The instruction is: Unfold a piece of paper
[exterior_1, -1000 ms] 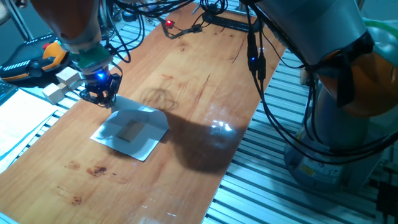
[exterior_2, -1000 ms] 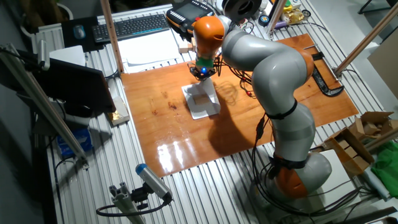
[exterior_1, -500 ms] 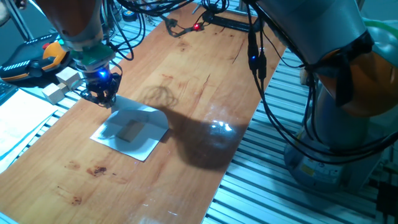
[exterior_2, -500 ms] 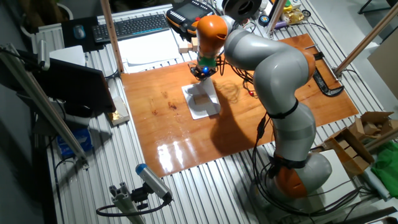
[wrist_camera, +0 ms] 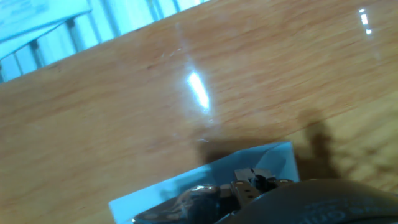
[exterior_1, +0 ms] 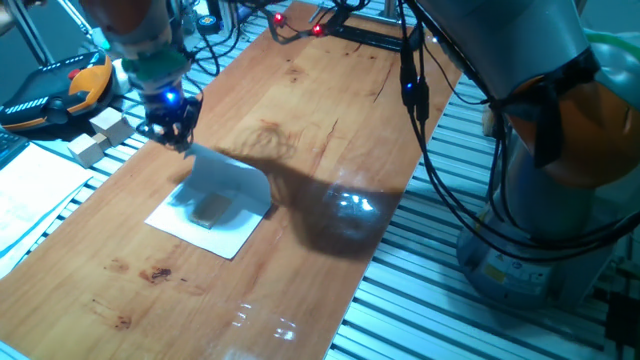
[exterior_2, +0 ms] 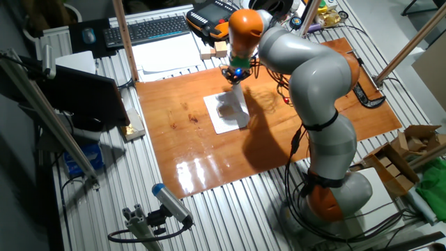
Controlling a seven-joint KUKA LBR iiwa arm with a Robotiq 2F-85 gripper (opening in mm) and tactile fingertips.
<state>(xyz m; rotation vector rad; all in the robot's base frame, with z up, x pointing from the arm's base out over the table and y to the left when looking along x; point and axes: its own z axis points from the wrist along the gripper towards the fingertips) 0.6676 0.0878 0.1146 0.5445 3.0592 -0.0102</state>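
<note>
The gripper releases the paper's upper flap, opened out over the wooden table [exterior_1: 240,156] just beyond its lower half next.
The piece of paper [exterior_1: 225,195] is a white folded sheet on the wooden table [exterior_1: 330,110]. Its lower half lies flat. Its upper flap stands raised and slanted up toward my gripper [exterior_1: 172,125], which is shut on the flap's far edge above the table. A small tan wooden block [exterior_1: 210,208] rests on the lower half under the raised flap. In the other fixed view my gripper [exterior_2: 235,75] holds the paper [exterior_2: 228,117] from its far side. In the hand view the paper's edge [wrist_camera: 261,160] shows between the fingertips [wrist_camera: 245,180] at the bottom.
Two wooden blocks [exterior_1: 100,135], an orange teach pendant [exterior_1: 60,95] and printed sheets [exterior_1: 30,200] lie off the table's left edge. Cables with red lights [exterior_1: 300,25] lie at the far end. A keyboard [exterior_2: 150,29] sits behind. The arm's base [exterior_1: 560,170] stands to the right.
My gripper has risen and moved toward the far end of the table with the paper's top flap in it. The flap has lifted further off the lower half, and the block still shows beneath it.
</note>
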